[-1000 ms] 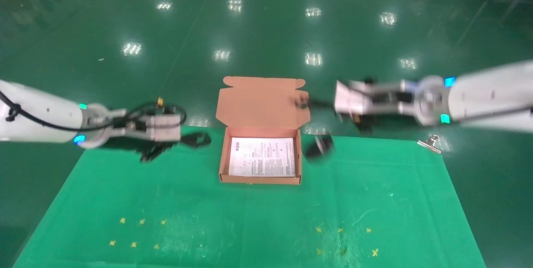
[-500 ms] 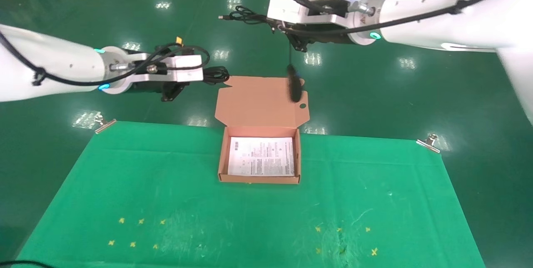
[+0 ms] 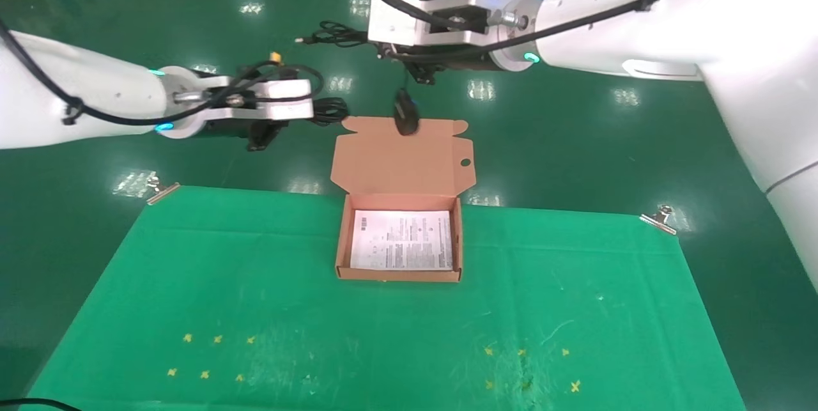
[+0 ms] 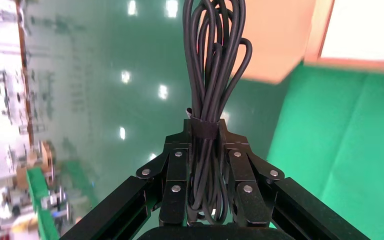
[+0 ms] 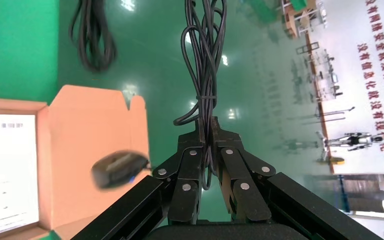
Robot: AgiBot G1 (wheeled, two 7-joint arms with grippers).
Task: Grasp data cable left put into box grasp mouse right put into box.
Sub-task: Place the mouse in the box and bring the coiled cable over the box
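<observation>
The mouse, now held high behind the box, will leave my right gripper by the box's near side, on the white sheet (image 3: 383, 257), toward my left gripper's side.
The salmon-orange box (image 3: 341, 241) stands open on the green cloth, a white sheet (image 3: 401, 240) inside and its lid (image 3: 399, 158) tilted back. My left gripper (image 3: 314, 116) is raised behind the lid's left corner, shut on the black data cable (image 3: 331, 110); the left wrist view shows the looped bundle (image 4: 212, 60) clamped between the fingers (image 4: 172, 170). My right gripper (image 3: 382, 48) is high behind the box, shut on the mouse's bundled cord (image 3: 332, 34). The black mouse (image 3: 406, 114) dangles below over the lid's far edge, and shows in the right wrist view (image 5: 117, 169).
The green cloth (image 3: 383, 334) covers the table, held by metal clips at its far left (image 3: 160, 190) and far right (image 3: 658, 219) corners. Small yellow crosses (image 3: 211, 356) mark its near part. Glossy green floor lies beyond.
Both arms, already well above the table, rose higher behind the box with their loads. Then the right gripper moved left, swinging the mouse from the lid's right side to its far edge; the left arm hardly moved.
</observation>
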